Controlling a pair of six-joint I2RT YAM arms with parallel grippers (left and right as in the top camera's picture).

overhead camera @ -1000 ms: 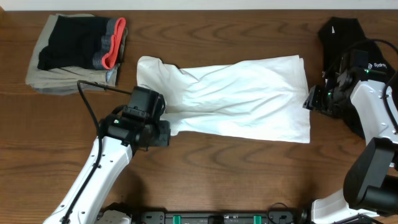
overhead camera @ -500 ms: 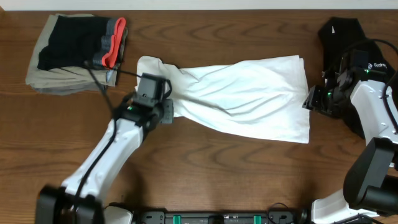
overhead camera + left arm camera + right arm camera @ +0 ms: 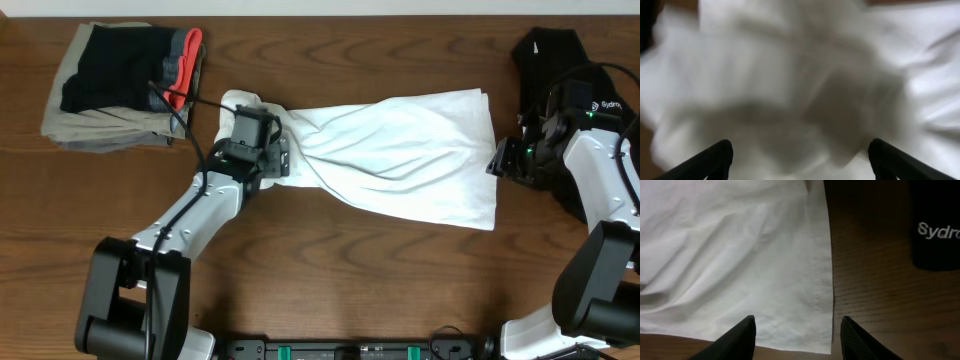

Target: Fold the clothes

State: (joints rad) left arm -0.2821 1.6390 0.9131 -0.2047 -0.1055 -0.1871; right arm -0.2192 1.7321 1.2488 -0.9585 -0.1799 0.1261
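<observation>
The T-shirt's end lies bunched under my left gripper's fingers. My left gripper should pinch the upper layer [image 3: 797, 150] and draw it toward the front before folding.
The clothes, a white T-shirt [image 3: 400, 160], lies spread across the middle of the table, its left end bunched and twisted. My left gripper [image 3: 272, 158] sits over that bunched end. In the left wrist view its fingers [image 3: 715, 157] stand wide apart above blurred white cloth [image 3: 800, 75], gripping nothing, so the left gripper [image 3: 800, 147] is open. My right gripper [image 3: 497, 160] hovers at the shirt's right hem. The right wrist view shows the right gripper [image 3: 798, 322] open, straddling the hemmed corner [image 3: 820, 295] without pinching it.
A folded stack of beige, black and grey-red garments [image 3: 120, 85] lies at the far left. A black top [image 3: 550, 55] sits at the far right, behind the right arm. In the right wrist view a black item with white lettering [image 3: 935, 230] shows. Bare wood [image 3: 380, 280] lies at the front.
My left gripper has carried the shirt's lower-left edge away from the front, up onto the left end. It has opened and let the cloth go. The right arm has not moved.
</observation>
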